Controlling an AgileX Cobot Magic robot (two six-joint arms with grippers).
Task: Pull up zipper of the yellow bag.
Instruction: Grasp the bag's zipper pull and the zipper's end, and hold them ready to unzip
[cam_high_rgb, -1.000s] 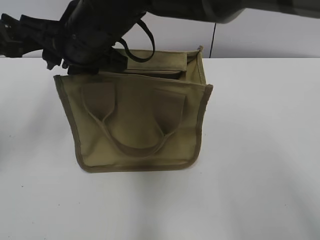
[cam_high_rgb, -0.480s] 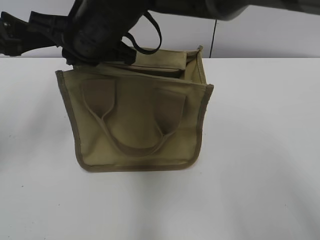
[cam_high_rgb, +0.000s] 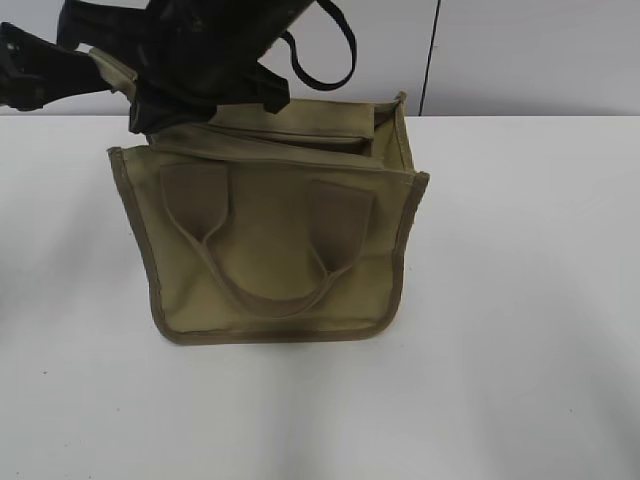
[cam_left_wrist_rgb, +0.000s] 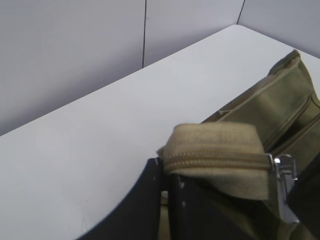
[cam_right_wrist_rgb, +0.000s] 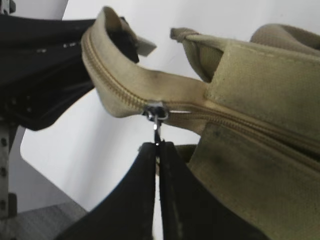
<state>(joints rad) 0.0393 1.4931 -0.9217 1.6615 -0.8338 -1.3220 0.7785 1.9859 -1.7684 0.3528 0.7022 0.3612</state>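
My right gripper is pinching the metal pull by its far tip, so I need to open it and take the pull (cam_right_wrist_rgb: 156, 116) close to the slider before I draw the zipper.
The khaki bag (cam_high_rgb: 270, 250) stands upright on the white table, handle side facing the exterior view. Its zipper tape end (cam_high_rgb: 112, 68) is lifted at the top left corner. My left gripper (cam_left_wrist_rgb: 166, 172) is shut on the folded end of the zipper tape (cam_left_wrist_rgb: 215, 161); the silver slider (cam_left_wrist_rgb: 283, 172) sits just right of it. My right gripper (cam_right_wrist_rgb: 157, 145) is shut on the slider's metal pull, below the slider (cam_right_wrist_rgb: 154, 111) on the zipper (cam_right_wrist_rgb: 115, 90). In the exterior view both grippers (cam_high_rgb: 85, 62) (cam_high_rgb: 160, 105) form a dark mass above that corner.
The white table (cam_high_rgb: 520, 300) spreads around the bag. A grey wall with a vertical seam (cam_high_rgb: 428, 70) stands behind. A black cable loop (cam_high_rgb: 330, 60) hangs from the right arm above the bag's open top.
The right arm has risen and drawn back to the right over the bag. The zipper tape end has lifted clear at the top left corner. The bag stayed in place.
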